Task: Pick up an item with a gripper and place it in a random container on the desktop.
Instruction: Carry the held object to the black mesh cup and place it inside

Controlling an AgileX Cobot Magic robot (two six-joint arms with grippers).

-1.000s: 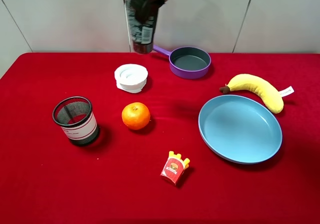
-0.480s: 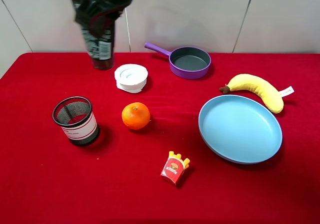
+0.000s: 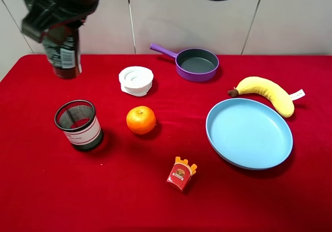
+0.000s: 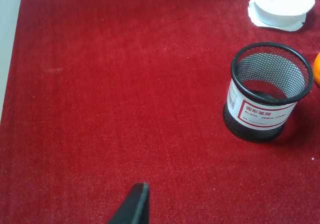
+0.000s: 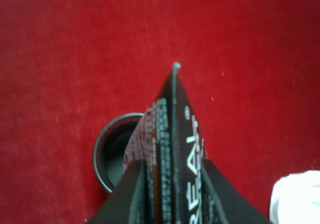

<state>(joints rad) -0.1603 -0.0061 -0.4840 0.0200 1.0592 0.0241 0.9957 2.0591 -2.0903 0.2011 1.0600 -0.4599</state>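
Note:
My right gripper will release the black squeeze tube, which hangs above the red desktop, inside the black wire-mesh cup [image 3: 75,117] [image 5: 122,151] near the orange.
My right gripper [image 3: 58,24] has reached across to the far left and is shut on the black squeeze tube [image 3: 63,56], which hangs cap down above the red desktop [image 3: 155,201]. In the right wrist view the jaws [image 5: 172,184] pinch the tube [image 5: 170,134], and the black wire-mesh cup [image 5: 112,154] shows below and just beside it. The cup [image 3: 78,123] stands upright at front left, nearer the camera than the tube. The left wrist view shows the empty cup [image 4: 265,91] and one black fingertip [image 4: 135,206] of my left gripper; its other finger is out of frame.
A white round lid-like object [image 3: 136,80] and an orange [image 3: 140,119] sit right of the cup. A purple pan [image 3: 196,64] stands at the back. A blue plate [image 3: 249,133], a yellow plush banana [image 3: 267,93] and a small fries toy [image 3: 181,174] lie to the right.
My right gripper has carried the tube leftward and slightly down, from above the pan's handle to the far left, behind the mesh cup. Nothing else moved.

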